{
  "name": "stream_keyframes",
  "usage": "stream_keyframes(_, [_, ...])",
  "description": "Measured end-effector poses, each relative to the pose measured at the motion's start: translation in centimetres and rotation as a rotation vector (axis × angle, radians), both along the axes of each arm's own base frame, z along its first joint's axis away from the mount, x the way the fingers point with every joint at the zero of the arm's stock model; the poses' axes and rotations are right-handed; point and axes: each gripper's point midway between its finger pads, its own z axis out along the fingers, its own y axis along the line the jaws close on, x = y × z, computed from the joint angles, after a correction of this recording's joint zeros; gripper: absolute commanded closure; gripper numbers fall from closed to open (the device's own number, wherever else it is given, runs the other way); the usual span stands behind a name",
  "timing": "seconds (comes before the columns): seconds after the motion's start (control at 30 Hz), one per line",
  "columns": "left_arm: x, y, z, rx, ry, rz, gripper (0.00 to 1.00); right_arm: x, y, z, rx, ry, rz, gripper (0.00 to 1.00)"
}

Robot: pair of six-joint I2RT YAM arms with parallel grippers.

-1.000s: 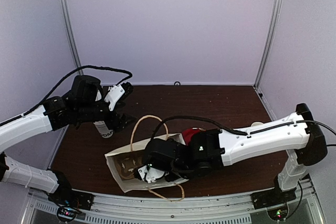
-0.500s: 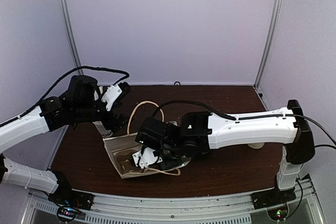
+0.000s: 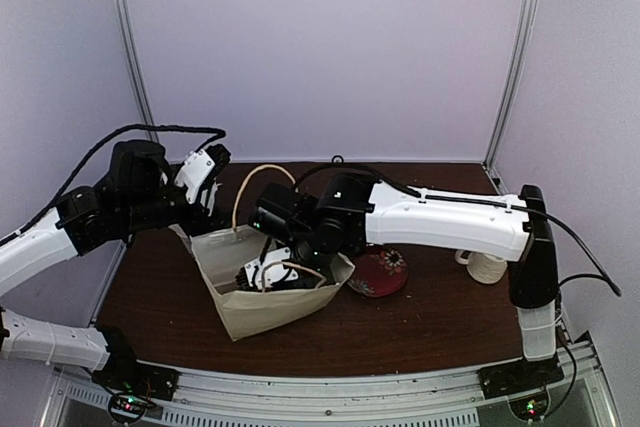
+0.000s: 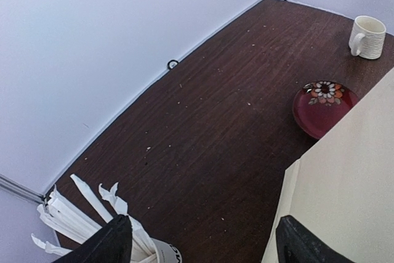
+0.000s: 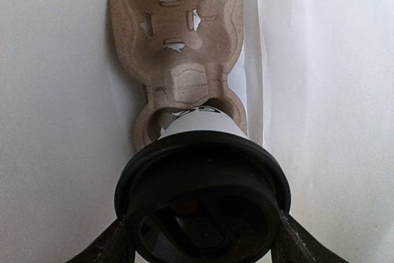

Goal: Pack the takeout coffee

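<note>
Next, my right gripper releases the takeout coffee in the brown cup carrier's socket (image 3: 303, 292) (image 5: 192, 135) at the bottom of the cream bag.
The takeout coffee (image 5: 200, 126), a white paper cup under a black lid (image 5: 203, 183), sits with its base in one socket of a brown pulp cup carrier (image 5: 175, 35) at the bottom of the cream paper bag (image 3: 280, 312). My right gripper (image 5: 203, 220) reaches down into the bag (image 5: 61, 121) and is shut on the lid, a finger on each side. In the top view the right gripper (image 3: 275, 272) is inside the bag's mouth. My left gripper (image 3: 205, 187) hovers open just behind the bag's left corner. Its right finger (image 4: 308, 244) lies against the bag wall (image 4: 351, 170).
A paper cup bristling with white sticks (image 4: 92, 214) stands by the left gripper's (image 4: 203, 226) left finger. A dark red flowered plate (image 3: 378, 272) lies right of the bag, and a cream ribbed mug (image 3: 487, 267) stands farther right. The bag's rope handle (image 3: 250, 187) arches upward.
The right arm swung left and back with the cup. The bag, already mouth up, tilted back so that its front wall now shows. The left arm drew back slightly; the plate is now uncovered.
</note>
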Motion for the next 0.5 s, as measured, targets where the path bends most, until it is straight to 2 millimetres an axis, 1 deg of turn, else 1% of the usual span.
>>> stream_keyframes(0.1, [0.5,0.9,0.2,0.016,-0.021,0.052,0.15,0.5,0.2,0.0,-0.012,0.032,0.0,0.44])
stream_keyframes(0.17, [1.0,1.8,0.6,0.025,-0.045,0.102,0.15,0.7,0.3,0.0,-0.02,0.048,0.006,0.44])
stream_keyframes(0.27, [1.6,3.9,2.0,0.026,-0.101,0.202,0.15,0.9,0.6,-0.1,-0.03,0.071,0.016,0.44])
stream_keyframes(0.37, [1.9,6.4,4.0,0.01,-0.17,0.31,0.15,1.4,0.9,-0.1,-0.031,0.095,0.021,0.45])
stream_keyframes(0.5, [1.9,8.3,6.2,-0.026,-0.243,0.392,0.15,2.2,1.2,-0.1,-0.028,0.139,0.024,0.45])
